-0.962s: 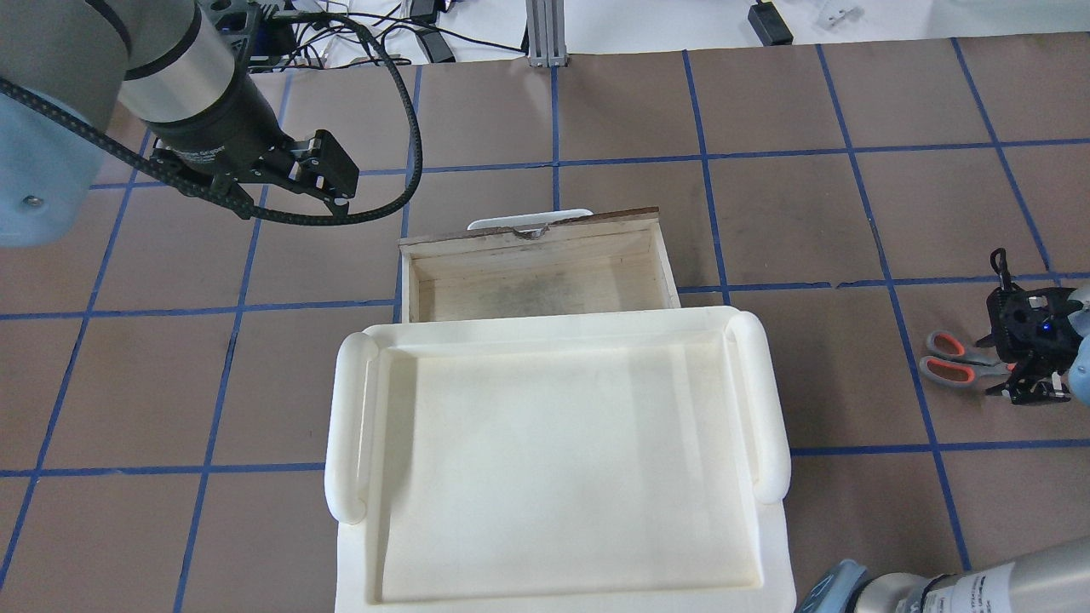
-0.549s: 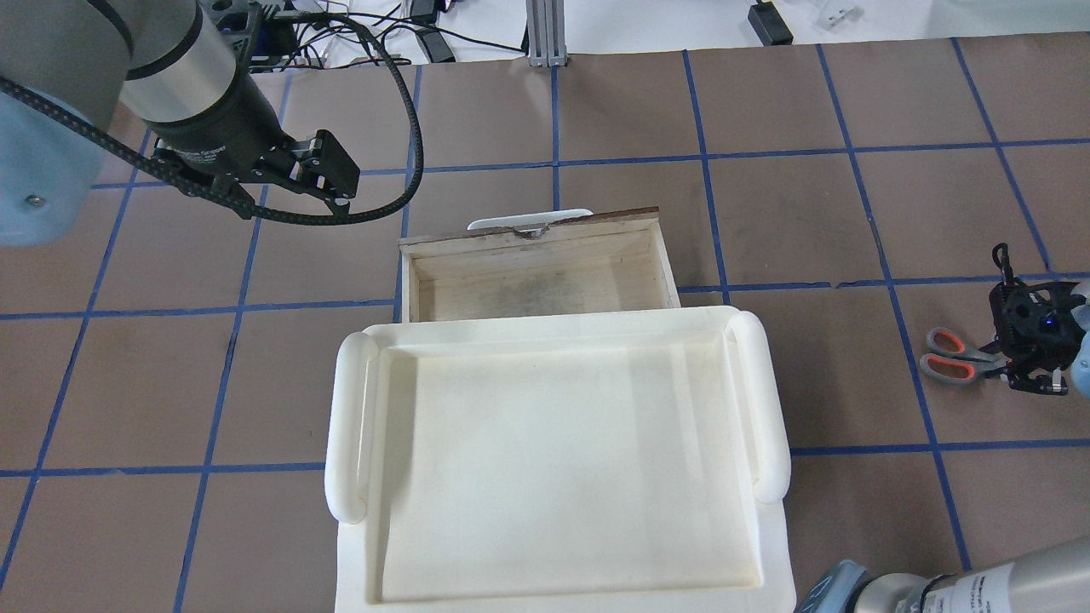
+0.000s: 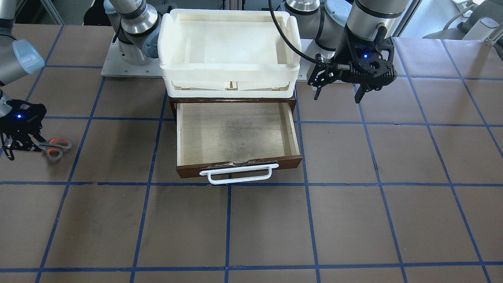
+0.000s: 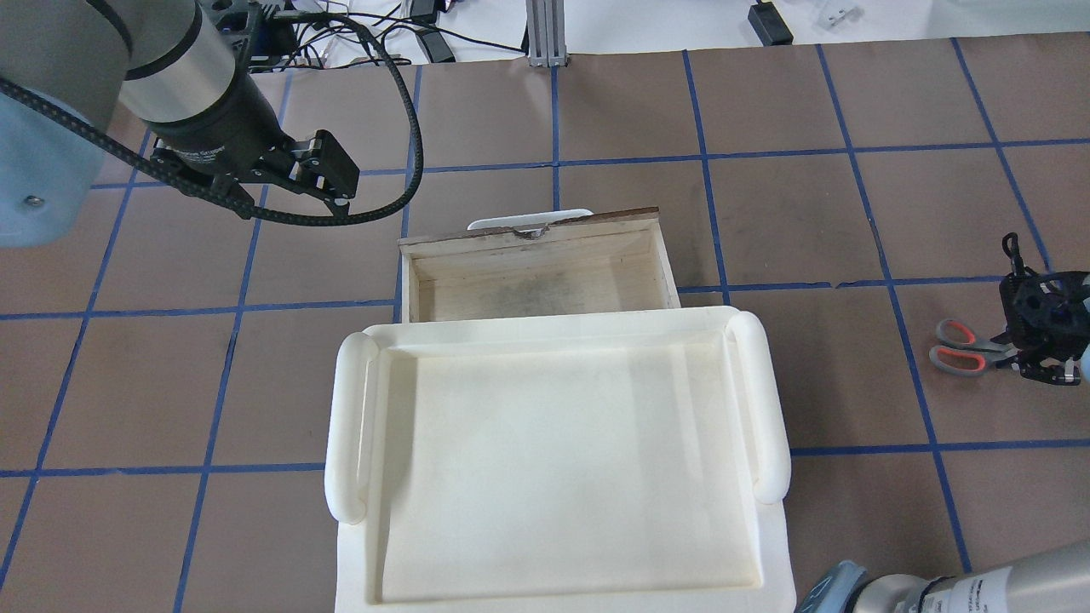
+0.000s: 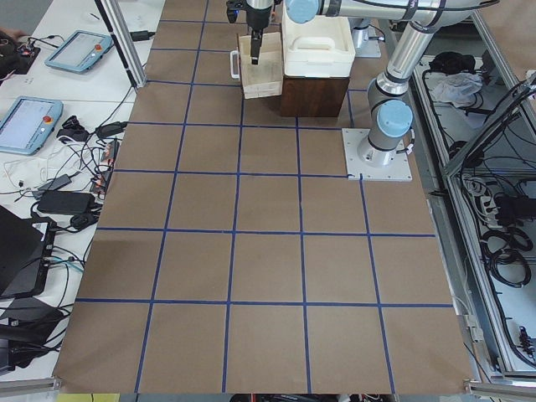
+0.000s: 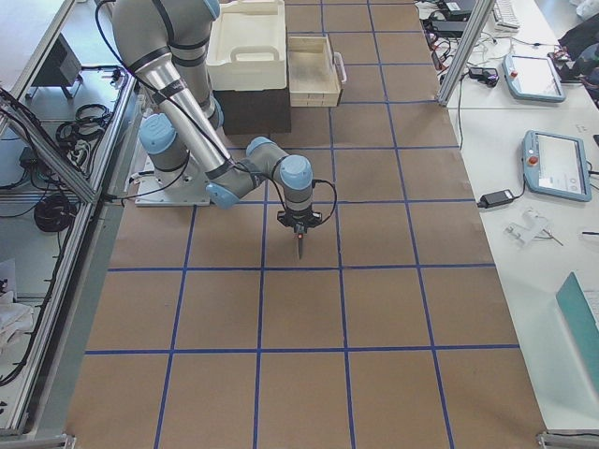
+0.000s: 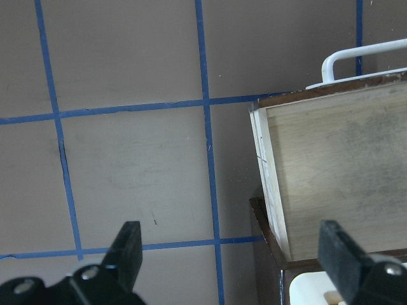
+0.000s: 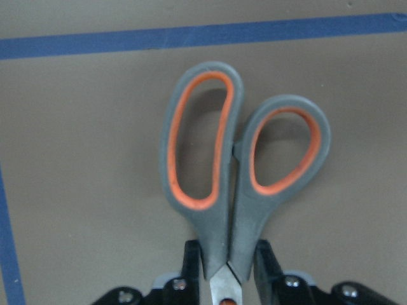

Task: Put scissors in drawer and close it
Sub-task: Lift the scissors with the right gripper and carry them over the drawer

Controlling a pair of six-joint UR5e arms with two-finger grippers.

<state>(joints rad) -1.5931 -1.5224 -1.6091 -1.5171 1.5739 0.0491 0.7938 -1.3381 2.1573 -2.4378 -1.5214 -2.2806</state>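
Note:
The robot's right gripper needs to release the scissors on the wooden bottom of the drawer, close to its dark brown front [image 3: 239, 145].
The scissors [image 8: 219, 216], grey handles with orange inner loops, are at the table's right side in the overhead view [image 4: 988, 347] and at the left in the front view [image 3: 55, 148]. My right gripper [image 8: 226, 264] is shut on their neck just behind the handles, low at the table, as also shows in the overhead view [image 4: 1019, 349]. The handles point toward the drawer. The drawer [image 4: 528, 232] is pulled open and empty, with a dark brown front [image 3: 235, 162] and a white bar handle [image 3: 235, 173]. My left gripper [image 4: 330, 179] is open and empty, hovering beside the drawer's left side [image 7: 264, 159].
A cream-white plastic tray [image 4: 349, 426] sits on top of the dark cabinet that the drawer slides out of, seen also in the front view [image 3: 228, 72]. The brown table has a blue tape grid. Cables and equipment lie past the far edge.
My right gripper has shifted a little to the right and toward the far side with the scissors in it. The left arm has not moved.

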